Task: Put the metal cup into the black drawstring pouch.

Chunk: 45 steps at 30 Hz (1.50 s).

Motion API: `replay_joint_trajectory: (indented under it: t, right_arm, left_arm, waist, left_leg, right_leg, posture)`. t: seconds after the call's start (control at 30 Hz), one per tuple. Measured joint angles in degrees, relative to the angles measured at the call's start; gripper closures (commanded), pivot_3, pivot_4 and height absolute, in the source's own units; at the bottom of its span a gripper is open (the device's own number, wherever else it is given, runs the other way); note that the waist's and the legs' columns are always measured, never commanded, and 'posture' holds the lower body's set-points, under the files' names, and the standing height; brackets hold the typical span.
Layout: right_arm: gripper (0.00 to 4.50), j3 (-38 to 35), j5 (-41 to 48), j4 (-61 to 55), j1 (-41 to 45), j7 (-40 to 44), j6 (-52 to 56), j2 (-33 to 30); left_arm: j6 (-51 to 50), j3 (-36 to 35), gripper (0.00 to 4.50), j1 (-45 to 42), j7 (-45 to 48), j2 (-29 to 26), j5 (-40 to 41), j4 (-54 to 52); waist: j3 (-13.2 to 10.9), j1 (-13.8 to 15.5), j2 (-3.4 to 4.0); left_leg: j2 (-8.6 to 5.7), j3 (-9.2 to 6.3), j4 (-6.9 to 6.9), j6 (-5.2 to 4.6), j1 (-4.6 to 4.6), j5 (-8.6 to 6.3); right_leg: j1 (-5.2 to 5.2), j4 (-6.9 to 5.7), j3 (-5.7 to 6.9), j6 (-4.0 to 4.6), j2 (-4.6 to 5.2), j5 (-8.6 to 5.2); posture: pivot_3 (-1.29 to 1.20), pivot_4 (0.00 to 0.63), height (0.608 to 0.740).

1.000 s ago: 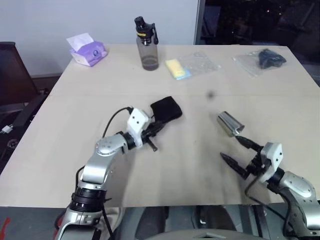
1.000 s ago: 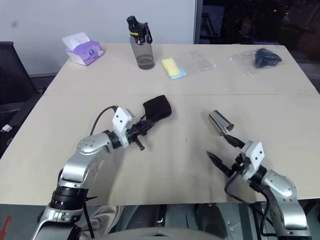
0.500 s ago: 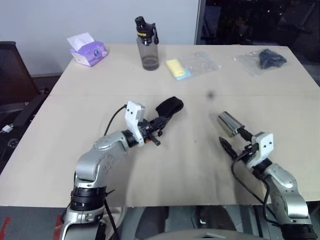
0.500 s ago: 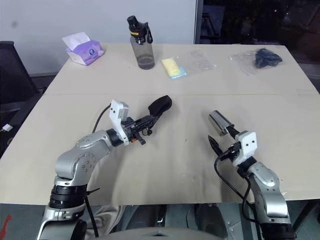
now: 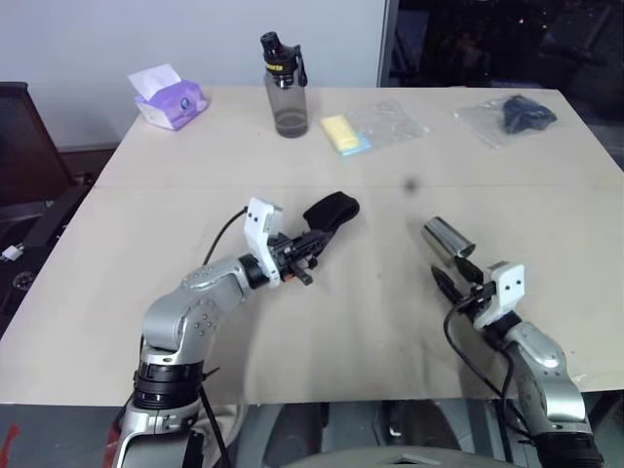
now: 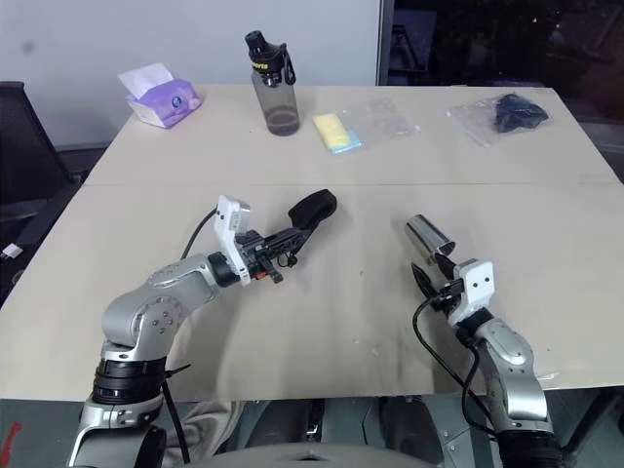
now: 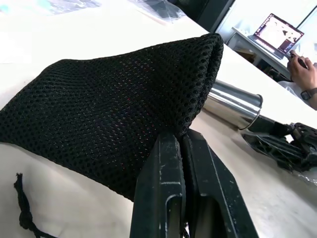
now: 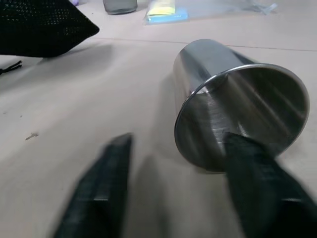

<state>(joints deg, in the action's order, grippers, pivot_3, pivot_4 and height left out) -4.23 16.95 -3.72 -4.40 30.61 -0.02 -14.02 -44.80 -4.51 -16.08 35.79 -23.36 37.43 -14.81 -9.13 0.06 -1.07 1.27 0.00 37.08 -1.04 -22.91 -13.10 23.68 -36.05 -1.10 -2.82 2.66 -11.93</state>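
Observation:
The pouch is tilted up by its cord corner in my left gripper, so next I put the pouch down flat and grab its opening's edge [image 7: 202, 91] farther along.
The metal cup [image 5: 445, 239] lies on its side on the table's right half, mouth toward me. My right gripper [image 5: 453, 275] is at that mouth, open: one finger [image 8: 250, 168] sits inside the rim of the cup [image 8: 233, 94] and the other finger [image 8: 106, 183] is on the table beside it, apart from the wall. The black drawstring pouch [image 5: 331, 211] is held up off the table at the centre, with my left gripper [image 5: 314, 237] shut on its edge. In the left wrist view the mesh pouch [image 7: 109, 99] rises from the shut fingers [image 7: 166, 163], its cord [image 7: 22, 208] dangling.
Along the far edge stand a grey water bottle [image 5: 286, 88], a purple tissue pack [image 5: 168, 97], a yellow item in a clear bag [image 5: 346, 134] and a dark item in a clear plastic bag [image 5: 517, 114]. A person's hand [image 7: 302, 74] and a laptop [image 7: 277, 32] are beyond the table.
My right gripper has advanced to the cup's mouth and its fingers have drawn closer together. My left wrist has rolled, turning the pouch up on edge.

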Motion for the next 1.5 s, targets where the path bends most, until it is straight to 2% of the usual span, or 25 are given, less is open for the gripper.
replay_joint_trajectory:
  t: [0.07,0.1,0.53,0.63,0.77,1.0,1.27,1.5]
  right_arm:
    - [4.17,-0.1,0.1,0.5,0.6,-0.2,-0.2,0.4]
    - [4.43,-0.1,0.2,0.8,0.9,-0.2,-0.2,0.5]
    - [4.43,-0.8,0.2,1.8,1.9,-0.3,-1.5,0.8]
    - [4.50,-0.8,0.1,2.0,2.0,-0.3,-1.6,0.7]
    - [4.50,-0.8,0.0,2.0,2.0,-0.4,-1.8,0.7]
    - [4.50,-0.6,-0.3,1.9,1.9,-0.7,-1.8,0.7]
    - [4.50,-0.5,-0.5,1.2,1.4,-1.4,-1.6,0.7]
    - [4.50,1.0,-1.2,0.0,0.7,-1.8,-1.6,0.8]
  left_arm:
    - [-0.1,0.0,4.50,0.0,-0.1,0.0,0.1,-0.1]
    - [-0.2,0.0,4.50,0.0,-0.2,0.0,0.3,-0.3]
    - [-0.9,-0.1,4.50,0.4,-2.4,0.1,1.3,-1.6]
    - [-0.9,-0.5,3.64,0.8,-2.4,0.5,2.6,-1.6]
    - [-0.4,-0.7,1.76,0.8,-2.6,0.5,2.7,-1.7]
    - [0.8,0.3,1.76,0.9,-1.8,-0.4,1.8,-1.7]
    - [15.1,9.8,1.76,3.4,5.2,-9.6,-13.8,-1.0]
    - [25.7,15.0,1.76,1.9,7.2,-8.9,-23.3,6.5]
  waist:
    - [0.0,-0.2,0.00]
    - [0.0,-0.3,0.00]
    - [0.0,-0.7,-0.05]
    - [0.0,-0.7,-0.05]
    - [0.0,-0.7,-0.05]
    - [0.0,-0.7,-0.05]
    - [0.0,-0.7,-0.04]
    - [0.0,-0.7,-0.04]
  left_leg:
    - [0.00,0.00,0.00,0.00,0.00,0.00]
    - [0.00,0.00,0.00,0.00,0.00,0.00]
    - [0.00,-0.01,0.00,0.00,0.02,0.00]
    - [0.00,-0.02,0.00,0.00,0.02,0.00]
    - [0.00,-0.01,0.00,0.00,0.02,0.00]
    - [0.00,-0.01,0.00,0.00,0.02,0.00]
    - [0.01,0.04,-0.01,0.00,0.04,0.00]
    - [0.01,0.05,-0.03,0.00,0.02,0.00]
  right_leg:
    - [0.00,0.00,0.00,0.01,0.00,0.01]
    - [0.00,0.00,-0.01,0.01,0.00,0.01]
    - [-0.01,-0.03,-0.01,0.06,0.00,0.04]
    - [-0.01,-0.03,-0.01,0.07,0.00,0.04]
    - [-0.01,-0.03,-0.01,0.06,0.00,0.04]
    - [-0.01,-0.03,-0.01,0.06,0.00,0.03]
    - [0.00,-0.03,-0.06,0.07,0.03,0.03]
    - [0.02,-0.01,-0.05,0.02,0.02,0.00]
  posture:
    - [0.00,0.150,0.740]
    - [0.00,0.150,0.740]
    - [0.00,0.150,0.740]
    - [0.00,0.150,0.740]
    - [0.00,0.150,0.740]
    - [0.00,0.150,0.740]
    - [0.00,0.150,0.740]
    - [0.00,0.150,0.740]
